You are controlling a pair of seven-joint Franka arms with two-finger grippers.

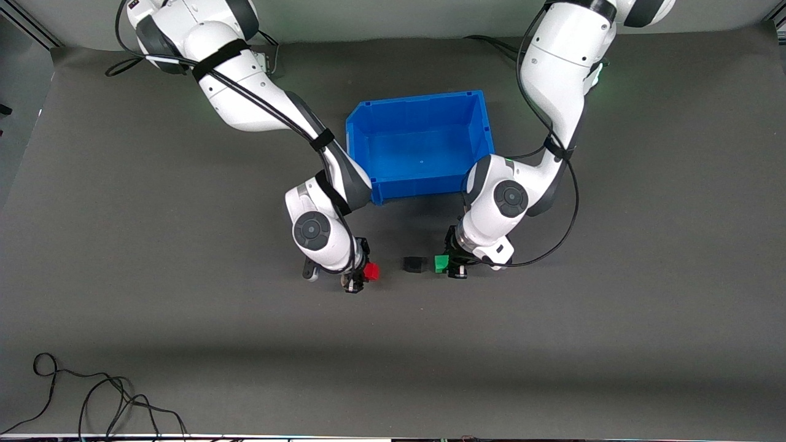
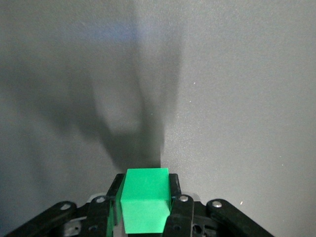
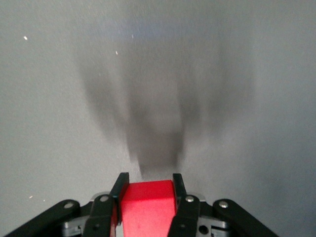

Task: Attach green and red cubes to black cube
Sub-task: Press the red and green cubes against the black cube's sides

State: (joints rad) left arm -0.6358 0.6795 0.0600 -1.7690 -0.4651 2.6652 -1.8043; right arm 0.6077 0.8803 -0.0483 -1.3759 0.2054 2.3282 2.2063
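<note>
Next, I release the green cube with my left gripper on the mat (image 1: 424, 270) against the black cube's side opposite the red cube.
The black cube (image 1: 415, 264) sits on the dark table mat between the two grippers. My left gripper (image 1: 450, 265) is shut on the green cube (image 1: 441, 264), held just beside the black cube toward the left arm's end; it also shows in the left wrist view (image 2: 145, 200) between the fingers (image 2: 174, 190). My right gripper (image 1: 362, 274) is shut on the red cube (image 1: 371, 271), a short gap from the black cube toward the right arm's end; it also shows in the right wrist view (image 3: 147, 207). The black cube is out of both wrist views.
A blue bin (image 1: 424, 110) stands open on the mat, farther from the front camera than the cubes, between the two arms. Loose black cables (image 1: 92, 399) lie at the mat's near edge toward the right arm's end.
</note>
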